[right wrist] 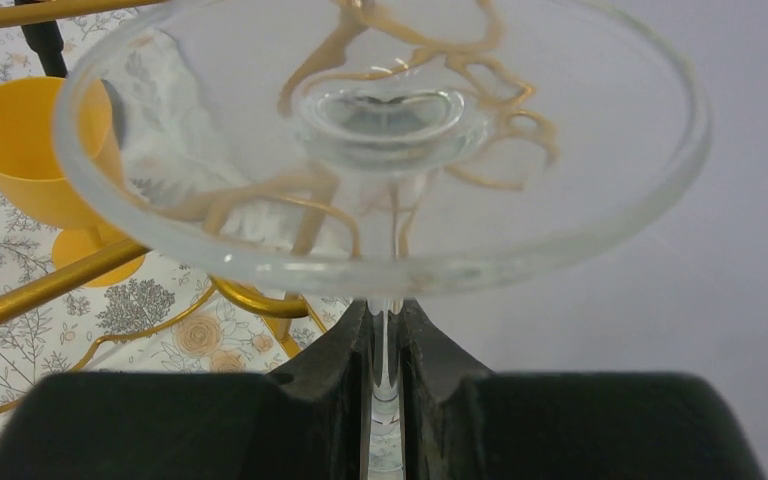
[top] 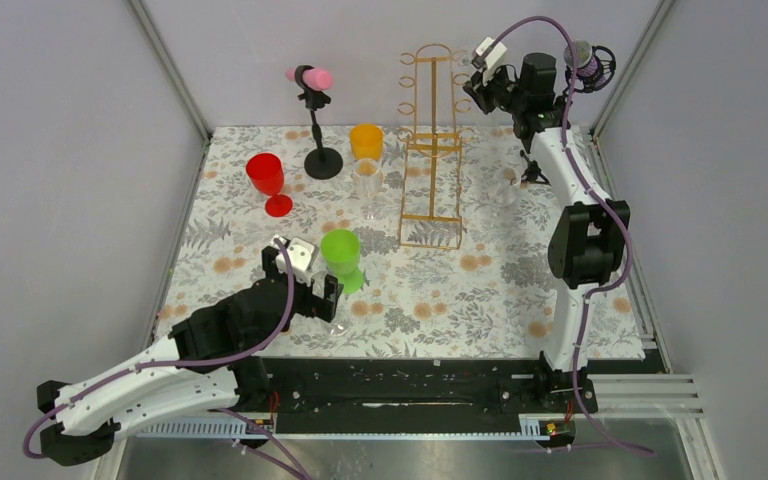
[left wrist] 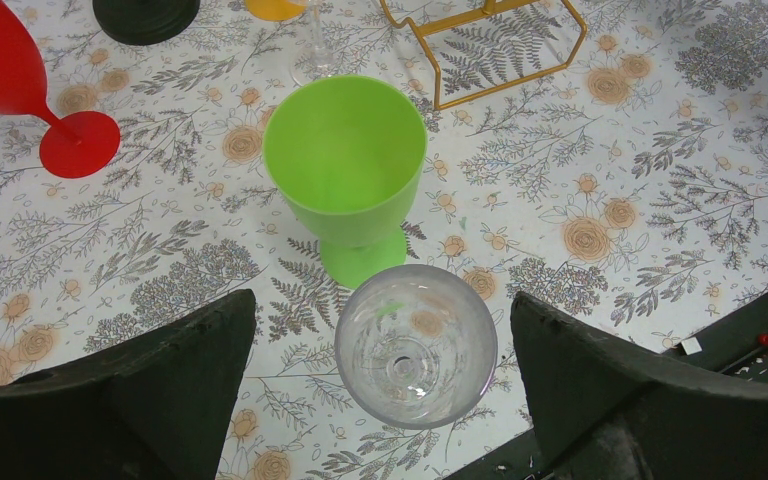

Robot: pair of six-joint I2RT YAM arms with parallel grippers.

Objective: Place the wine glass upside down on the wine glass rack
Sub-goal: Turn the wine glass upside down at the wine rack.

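Observation:
Next, I release the clear wine glass from my right gripper in the gold rack's side hook (top: 463, 106) (right wrist: 272, 292), the one that is closest to that gripper's fingers. That glass is now just to the right of the rack.
My right gripper (right wrist: 385, 318) is shut on the stem of a clear wine glass (right wrist: 560, 190). Its round foot fills the right wrist view, with the gold wires of the wine glass rack (right wrist: 50, 285) just behind it. In the top view the right gripper (top: 473, 92) is high beside the upper right hooks of the rack (top: 430, 150). My left gripper (left wrist: 382, 298) is open, its fingers on either side of a second clear wine glass (left wrist: 416, 345) that stands upright on the table. In the top view the left gripper (top: 325, 298) is low by the green cup.
A green cup (left wrist: 346, 160) stands right behind the left glass. A red goblet (top: 267, 180), an orange cup (top: 366, 140), a clear glass (top: 367, 185) and a black stand with a pink top (top: 315, 120) stand at the back. Another clear glass (top: 505, 190) is beside the right arm.

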